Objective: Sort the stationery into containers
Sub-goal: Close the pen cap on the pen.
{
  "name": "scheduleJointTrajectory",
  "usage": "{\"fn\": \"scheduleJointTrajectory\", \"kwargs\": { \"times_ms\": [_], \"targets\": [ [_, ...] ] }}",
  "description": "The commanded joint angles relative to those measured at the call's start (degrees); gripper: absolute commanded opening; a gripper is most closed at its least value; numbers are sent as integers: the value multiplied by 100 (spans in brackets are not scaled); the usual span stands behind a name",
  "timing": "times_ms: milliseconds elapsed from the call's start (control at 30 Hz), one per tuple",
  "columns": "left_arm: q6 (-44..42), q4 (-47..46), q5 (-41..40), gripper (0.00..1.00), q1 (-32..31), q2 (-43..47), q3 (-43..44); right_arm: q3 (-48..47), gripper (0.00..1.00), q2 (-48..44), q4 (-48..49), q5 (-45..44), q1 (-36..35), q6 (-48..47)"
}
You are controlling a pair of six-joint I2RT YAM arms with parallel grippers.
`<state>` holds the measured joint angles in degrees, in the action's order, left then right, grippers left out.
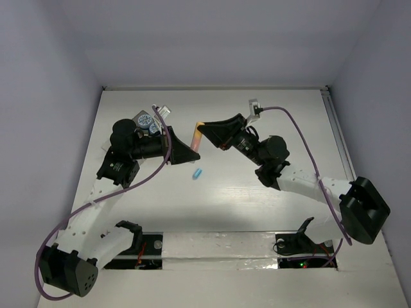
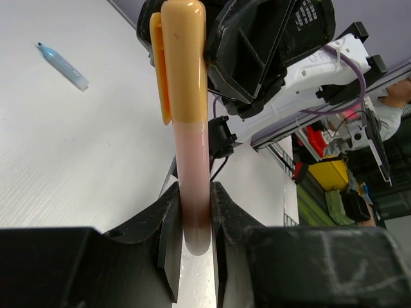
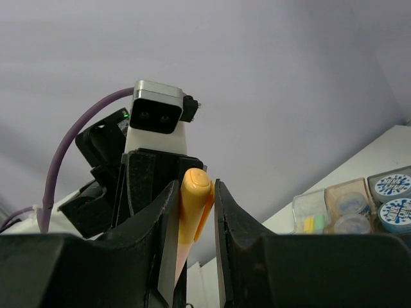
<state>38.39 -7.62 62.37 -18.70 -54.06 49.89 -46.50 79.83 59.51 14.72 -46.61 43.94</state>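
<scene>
Next, my left gripper releases the orange-capped pen, now held in the air between both grippers, in the clear tray (image 1: 132, 156) next to the tan tray with cups.
A short pen (image 1: 196, 138) with an orange cap and a pink barrel is held in the air between both grippers above the middle of the table. My left gripper (image 2: 192, 218) is shut on the pink barrel end of the pen (image 2: 185, 96). My right gripper (image 3: 196, 199) is closed around the orange cap (image 3: 194, 205) from the other side. In the top view the left gripper (image 1: 190, 153) and right gripper (image 1: 203, 128) meet tip to tip. A small blue pen (image 1: 197, 173) cap lies on the table just below them, and an uncapped blue pen shows in the left wrist view (image 2: 62, 58).
The container cluster (image 1: 153, 120) sits at the back left, partly hidden behind the left arm. The right wrist view shows a clear tray (image 3: 311, 215) with yellow and green pens, a tan tray (image 3: 350, 205) with cups, and round blue-patterned tubs (image 3: 393, 185).
</scene>
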Motion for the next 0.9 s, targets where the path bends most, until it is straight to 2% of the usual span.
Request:
{"fn": "scheduleJointTrajectory", "kwargs": {
  "times_ms": [0, 400, 467, 500, 533, 633, 733, 867],
  "targets": [
    [-314, -2332, -1622, 0, 156, 98, 1129, 818, 0, 419, -2444, 2176, -753, -343],
    [-95, -2710, -2115, 0, 156, -184, 285, 713, 0, -151, -2513, 1966, -753, -509],
    [-104, -2693, -2254, 0, 156, -201, 127, 625, 13, -449, -2733, 1430, -753, -728],
    [-121, -2684, -2299, 0, 156, -227, 31, 572, 23, -799, -3012, 1254, -753, -790],
    [-95, -2692, -2343, 0, 156, -254, -5, 468, 41, -985, -3145, 939, -701, -869],
    [-121, -2649, -2632, 0, 156, -350, -172, 370, 61, -1776, -3524, 350, -560, -1089],
    [-87, -2605, -2975, 0, 208, -359, -348, 422, 68, -2567, -3753, -127, -560, -1274],
    [46, -2482, -3371, 0, 261, -342, -489, 571, 71, -3140, -4139, -478, -560, -1598]
  ]
}}
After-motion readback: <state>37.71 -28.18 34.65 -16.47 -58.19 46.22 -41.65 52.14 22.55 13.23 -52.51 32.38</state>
